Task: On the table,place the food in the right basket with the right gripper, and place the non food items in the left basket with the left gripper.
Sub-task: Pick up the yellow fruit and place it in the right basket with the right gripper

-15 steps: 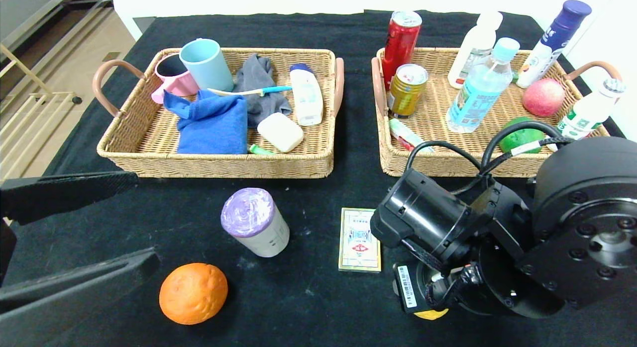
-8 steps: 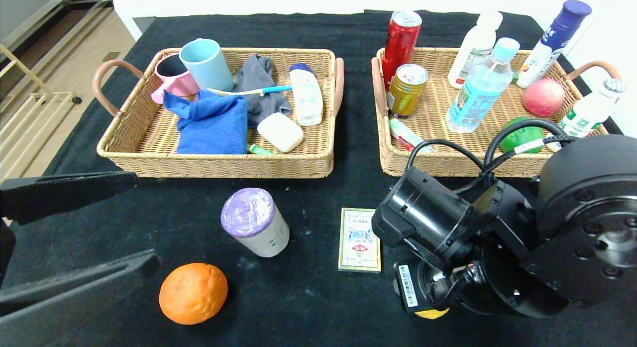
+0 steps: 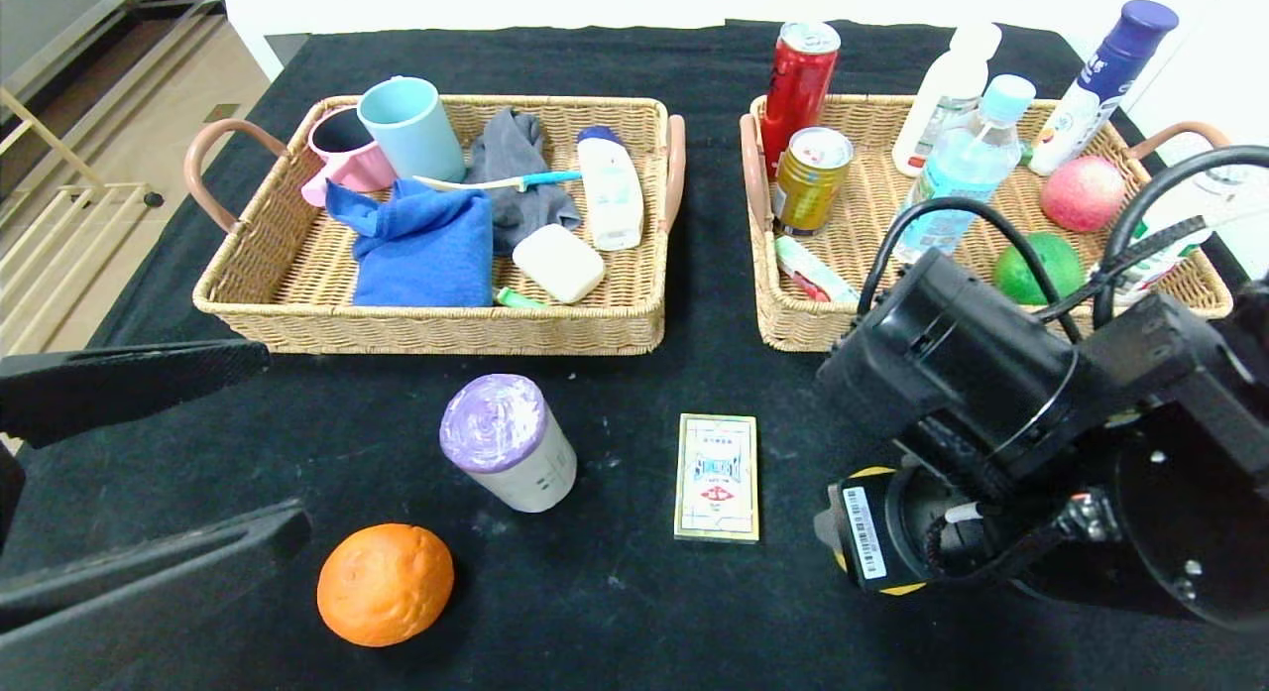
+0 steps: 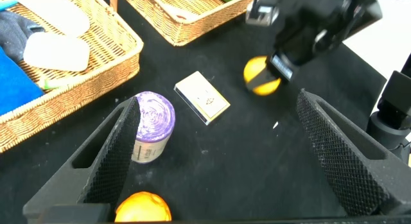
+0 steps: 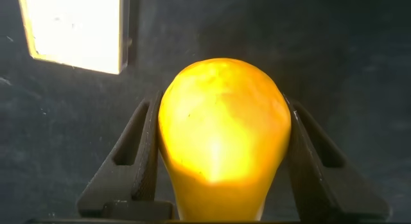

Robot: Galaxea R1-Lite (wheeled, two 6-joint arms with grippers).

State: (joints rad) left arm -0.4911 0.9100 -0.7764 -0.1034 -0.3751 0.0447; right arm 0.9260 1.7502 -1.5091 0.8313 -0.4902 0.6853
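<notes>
The robot's right gripper will let go of the yellow pear-shaped fruit between the gold can and the clear bottle (image 3: 857, 239) in the basket.
My right gripper (image 5: 221, 105) is shut on the yellow pear-shaped fruit (image 5: 221, 134), held above the black table (image 3: 615, 612) in front of the right basket (image 3: 793, 324). In the head view the wrist hides the fingers, and only yellow slivers of the fruit (image 3: 897, 589) show. My left gripper (image 3: 288, 440) hangs open at the near left with nothing between its fingers. On the cloth lie the orange (image 3: 385, 584), the purple-topped roll (image 3: 506, 441) and the flat card box (image 3: 717, 477). The left basket (image 3: 426, 329) stands at the back left.
The right basket holds cans, several bottles, a red apple (image 3: 1083, 192), a green fruit (image 3: 1037, 265) and a candy stick (image 3: 808, 270). The left basket holds two mugs, cloths, a toothbrush, a white bottle and soap. The table's edge runs along the left.
My right arm has risen and swung right toward the right basket with the yellow fruit in its grip, uncovering the card box. The left arm has stayed put.
</notes>
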